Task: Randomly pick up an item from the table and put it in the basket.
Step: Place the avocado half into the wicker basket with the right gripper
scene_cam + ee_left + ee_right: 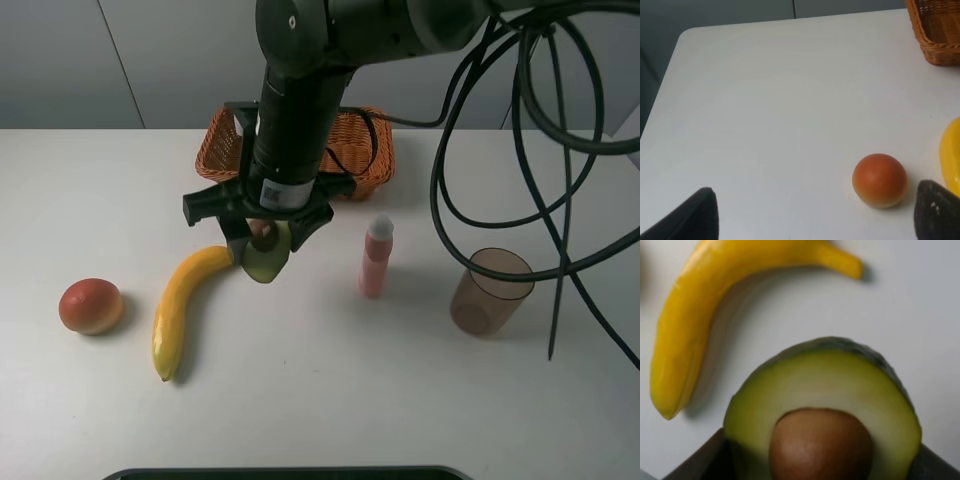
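My right gripper releases the halved avocado next inside the wicker basket (316, 153), near the middle of the basket's front side.
My right gripper (265, 243) reaches across the middle and is shut on the halved avocado (267, 263), which it holds just above the white table (330, 390), in front of the wicker basket (222, 150). In the right wrist view the avocado (825, 380) fills the space between the fingers of the gripper (817, 467), with its pale flesh and brown pit facing the camera. My left gripper (815, 220) is open and empty, high over the table's left side; the basket's corner (935, 35) shows in the left wrist view.
A yellow banana (180, 305) lies just left of the avocado, and also shows in the right wrist view (695, 330). A round red-orange fruit (90, 305) (879, 180) sits at the left. A pink bottle (377, 258) and a translucent brown cup (490, 292) stand to the right.
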Tool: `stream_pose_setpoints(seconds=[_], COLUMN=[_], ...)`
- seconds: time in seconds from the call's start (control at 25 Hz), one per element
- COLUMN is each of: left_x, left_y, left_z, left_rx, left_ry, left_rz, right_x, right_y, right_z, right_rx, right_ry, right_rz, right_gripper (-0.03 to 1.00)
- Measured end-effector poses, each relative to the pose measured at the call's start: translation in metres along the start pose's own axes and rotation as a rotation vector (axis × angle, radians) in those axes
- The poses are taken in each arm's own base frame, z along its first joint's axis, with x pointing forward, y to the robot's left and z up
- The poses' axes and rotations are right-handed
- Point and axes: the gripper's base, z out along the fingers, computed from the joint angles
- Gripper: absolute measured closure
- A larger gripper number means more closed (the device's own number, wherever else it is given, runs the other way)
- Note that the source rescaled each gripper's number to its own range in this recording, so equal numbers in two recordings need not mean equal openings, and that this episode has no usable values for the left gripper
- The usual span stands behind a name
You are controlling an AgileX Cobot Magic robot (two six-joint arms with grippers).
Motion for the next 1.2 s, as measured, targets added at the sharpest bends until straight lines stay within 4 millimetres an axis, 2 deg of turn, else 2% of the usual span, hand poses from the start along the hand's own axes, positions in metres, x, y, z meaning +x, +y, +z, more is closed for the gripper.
stream_pose_setpoints(seconds=[0.24,0.36,0.48,0.68,0.84,1.04,1.2], left_x=[0.000,0.000,0.000,0.000,0.000,0.000,0.000], left_y=[0.000,0.000,0.000,0.000,0.000,0.000,0.000], left_z=[0.000,0.000,0.000,0.000,0.000,0.000,0.000], left_rx=[0.000,0.000,0.000,0.000,0.000,0.000,0.000], left_ry=[0.000,0.000,0.000,0.000,0.000,0.000,0.000], left_rz=[0.000,0.000,0.000,0.000,0.000,0.000,0.000], right_x=[-0.026,-0.042,-0.059,-0.089,-0.111,-0.127,-0.132], right_y=[0.003,-0.011,-0.032,-0.062,-0.078,-0.103,-0.115], right_z=[-0.055,-0.074,-0.080,-0.070,-0.052,-0.018,0.011], right_rx=[0.061,0.074,0.102,0.172,0.205,0.216,0.221], right_ry=[-0.128,-0.199,-0.253,-0.321,-0.383,-0.396,-0.367], right_rz=[-0.065,-0.056,-0.045,-0.045,-0.048,-0.020,-0.004], right_gripper=[0.97,0.97,0.97,0.97,0.97,0.97,0.97])
